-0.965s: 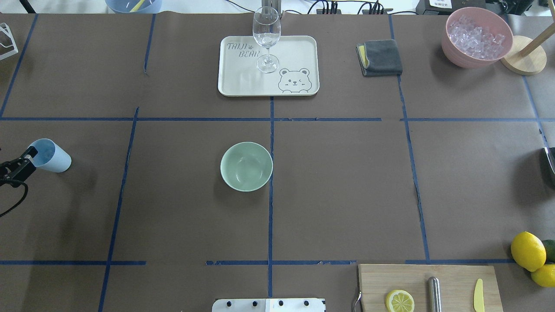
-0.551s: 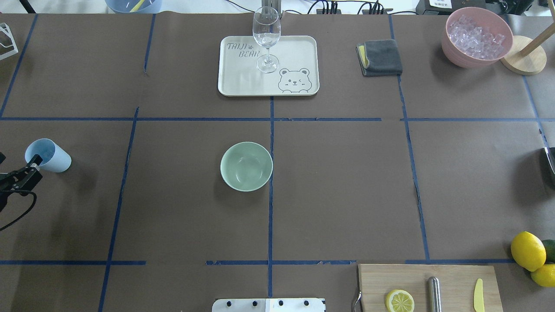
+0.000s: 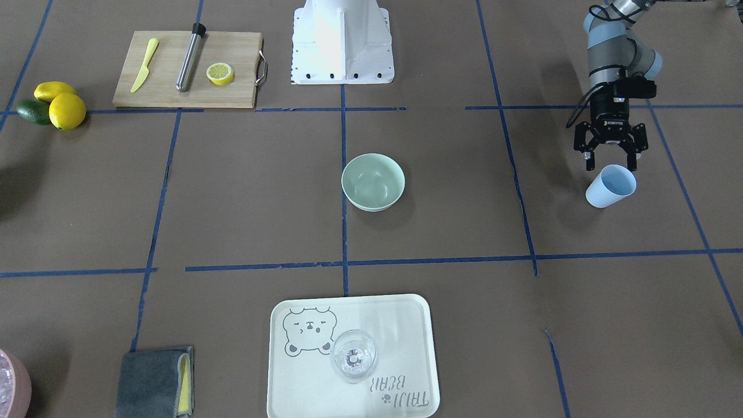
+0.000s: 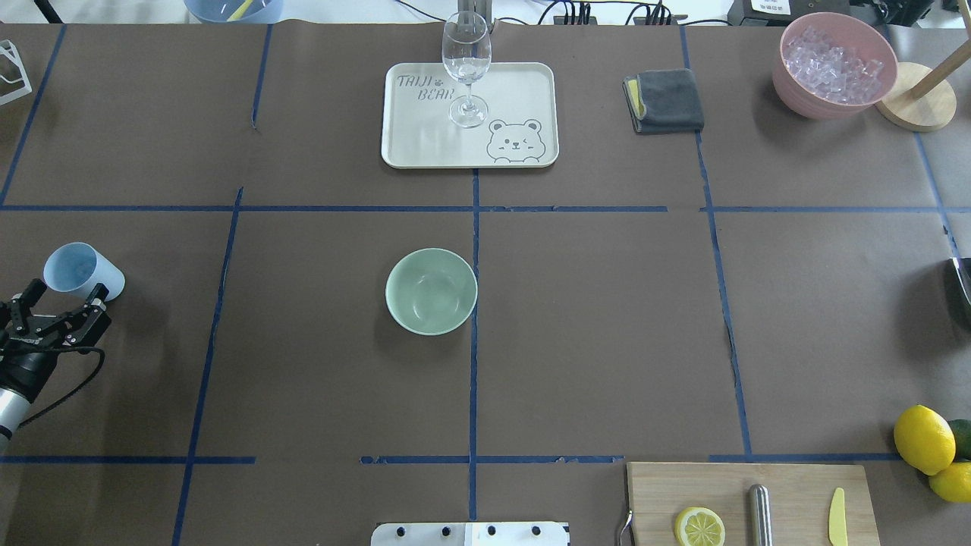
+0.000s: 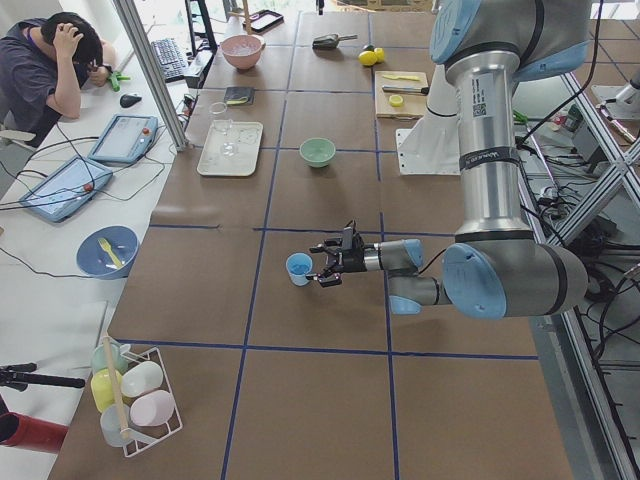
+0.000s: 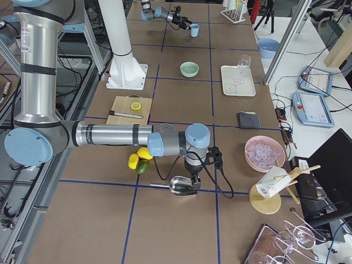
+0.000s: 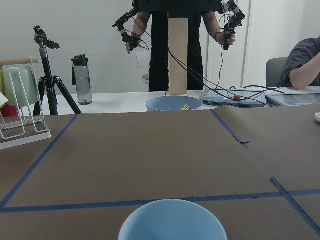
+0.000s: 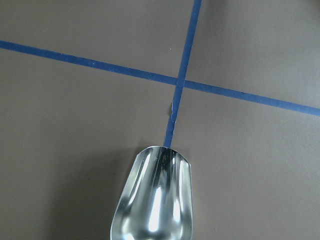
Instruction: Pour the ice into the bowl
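The robot's left gripper should next move forward to the light blue cup and close around the cup's body (image 3: 599,196), below the cup's rim.
The mint-green bowl (image 4: 431,292) stands empty at the table's middle; it also shows in the front view (image 3: 372,181). The ice (image 4: 834,64) lies heaped in a pink container (image 4: 789,83) at the far right. A light blue cup (image 4: 80,271) stands upright at the left edge, and no ice shows in it. My left gripper (image 4: 57,307) is open just behind the cup, apart from it, as the front view (image 3: 610,164) also shows. My right gripper (image 6: 191,181) is open above an empty metal scoop (image 8: 155,200) on the table at the right edge.
A cream tray (image 4: 516,91) at the back holds a wine glass (image 4: 466,57). A grey cloth (image 4: 664,100) lies to its right. A cutting board (image 4: 789,485) with half a lemon, a metal rod and a knife is at the front right, next to lemons (image 4: 924,438).
My left gripper has lowered beside the cup, and both fingers now show spread apart. The cup and the bowl have not moved.
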You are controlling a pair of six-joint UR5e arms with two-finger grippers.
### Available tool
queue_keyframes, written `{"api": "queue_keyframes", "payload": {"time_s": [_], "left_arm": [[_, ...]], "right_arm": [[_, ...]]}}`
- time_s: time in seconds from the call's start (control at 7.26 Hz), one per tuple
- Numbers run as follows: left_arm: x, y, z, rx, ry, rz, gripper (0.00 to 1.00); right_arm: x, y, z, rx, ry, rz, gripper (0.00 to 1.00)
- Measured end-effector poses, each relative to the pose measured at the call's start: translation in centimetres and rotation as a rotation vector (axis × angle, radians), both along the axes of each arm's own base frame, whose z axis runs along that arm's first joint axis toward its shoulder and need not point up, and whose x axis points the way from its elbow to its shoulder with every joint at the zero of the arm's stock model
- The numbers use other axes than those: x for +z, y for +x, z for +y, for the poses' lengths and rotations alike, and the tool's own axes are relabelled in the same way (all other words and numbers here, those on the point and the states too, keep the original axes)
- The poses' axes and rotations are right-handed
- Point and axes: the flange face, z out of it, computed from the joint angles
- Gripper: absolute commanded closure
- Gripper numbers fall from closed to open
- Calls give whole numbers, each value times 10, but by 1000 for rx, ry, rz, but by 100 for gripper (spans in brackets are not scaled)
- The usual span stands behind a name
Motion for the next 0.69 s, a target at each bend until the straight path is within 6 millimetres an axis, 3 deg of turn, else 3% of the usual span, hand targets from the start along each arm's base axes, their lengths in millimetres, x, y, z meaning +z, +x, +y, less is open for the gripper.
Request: {"api": "queue_keyframes", "payload": {"time_s": [0.69], "left_arm": [[20, 22, -4, 12, -11, -34, 0]], "right_arm": [[0, 0, 0, 1, -2, 0, 0]]}}
